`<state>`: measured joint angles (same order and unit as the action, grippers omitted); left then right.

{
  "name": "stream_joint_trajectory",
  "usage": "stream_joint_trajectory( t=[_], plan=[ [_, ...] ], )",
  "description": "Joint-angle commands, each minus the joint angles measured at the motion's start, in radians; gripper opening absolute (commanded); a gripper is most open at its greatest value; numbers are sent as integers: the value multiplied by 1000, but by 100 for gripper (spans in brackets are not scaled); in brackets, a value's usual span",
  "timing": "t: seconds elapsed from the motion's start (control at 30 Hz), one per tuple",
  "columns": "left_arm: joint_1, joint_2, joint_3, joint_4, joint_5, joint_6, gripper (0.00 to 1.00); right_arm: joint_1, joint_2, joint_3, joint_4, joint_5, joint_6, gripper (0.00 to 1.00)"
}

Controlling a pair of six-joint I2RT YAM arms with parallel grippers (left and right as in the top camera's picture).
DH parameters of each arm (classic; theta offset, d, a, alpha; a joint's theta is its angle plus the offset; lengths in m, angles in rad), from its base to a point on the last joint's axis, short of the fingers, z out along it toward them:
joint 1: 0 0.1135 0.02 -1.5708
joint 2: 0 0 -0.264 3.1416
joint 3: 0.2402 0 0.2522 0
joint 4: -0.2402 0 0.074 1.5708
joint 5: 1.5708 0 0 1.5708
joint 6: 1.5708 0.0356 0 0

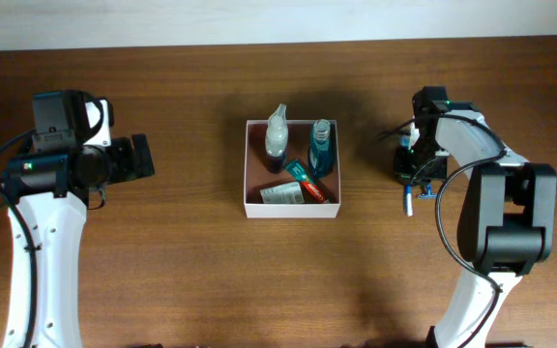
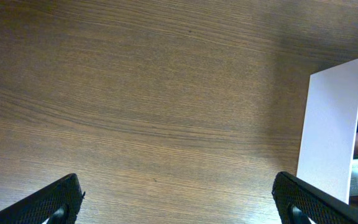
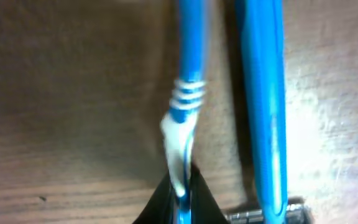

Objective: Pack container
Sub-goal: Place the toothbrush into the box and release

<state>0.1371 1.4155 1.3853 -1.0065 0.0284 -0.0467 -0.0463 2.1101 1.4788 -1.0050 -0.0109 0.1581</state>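
Next, I release the blue-and-white toothbrush from my right gripper in the container (image 1: 272,177), so that it goes between the grey-white bottle and the flat sachet.
The container (image 1: 292,210), a square white box with a pinkish-brown inside, stands mid-table. It holds a grey-white bottle (image 1: 277,138), a teal bottle (image 1: 321,147), a toothpaste tube (image 1: 303,179) and a flat sachet (image 1: 280,194). Its white wall shows in the left wrist view (image 2: 331,130). My left gripper (image 1: 148,155) is open and empty (image 2: 179,193), well left of the container. My right gripper (image 1: 412,172) is low at the table right of the container, shut (image 3: 180,199) on a blue-and-white toothbrush (image 3: 190,62). A blue-handled razor (image 3: 263,93) lies beside it.
Bare wood tabletop (image 1: 182,271) surrounds the container. A pale wall strip (image 1: 278,19) runs along the table's far edge. The ends of the blue items stick out below the right gripper in the overhead view (image 1: 407,201).
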Motion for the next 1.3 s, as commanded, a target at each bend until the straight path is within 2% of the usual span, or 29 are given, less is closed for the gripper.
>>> stream_joint_trajectory(
  t=[0.0, 0.17, 0.53, 0.67, 0.87, 1.03, 1.13, 1.27],
  plan=[
    [3, -13, 10, 2, 10, -6, 100, 15, -14, -4, -36, -4, 8, 5],
    [3, -13, 10, 2, 10, -6, 100, 78, -118, 46, -91, -4, 8, 4],
    [3, -13, 10, 2, 10, -6, 100, 345, -521, 76, -195, 22, -11, 4],
    [3, -13, 10, 2, 10, -6, 100, 462, -604, 76, -183, 6, -167, 4],
    [3, -13, 10, 2, 10, -6, 100, 617, -584, 76, -157, -14, -505, 4],
    [3, -13, 10, 2, 10, -6, 100, 635, -520, 76, -83, -16, -688, 4],
    [3, -13, 10, 2, 10, -6, 100, 635, -443, 76, -62, -51, -865, 4],
    [3, -13, 10, 2, 10, -6, 100, 634, -334, 76, -42, -51, -982, 4]
  ],
)
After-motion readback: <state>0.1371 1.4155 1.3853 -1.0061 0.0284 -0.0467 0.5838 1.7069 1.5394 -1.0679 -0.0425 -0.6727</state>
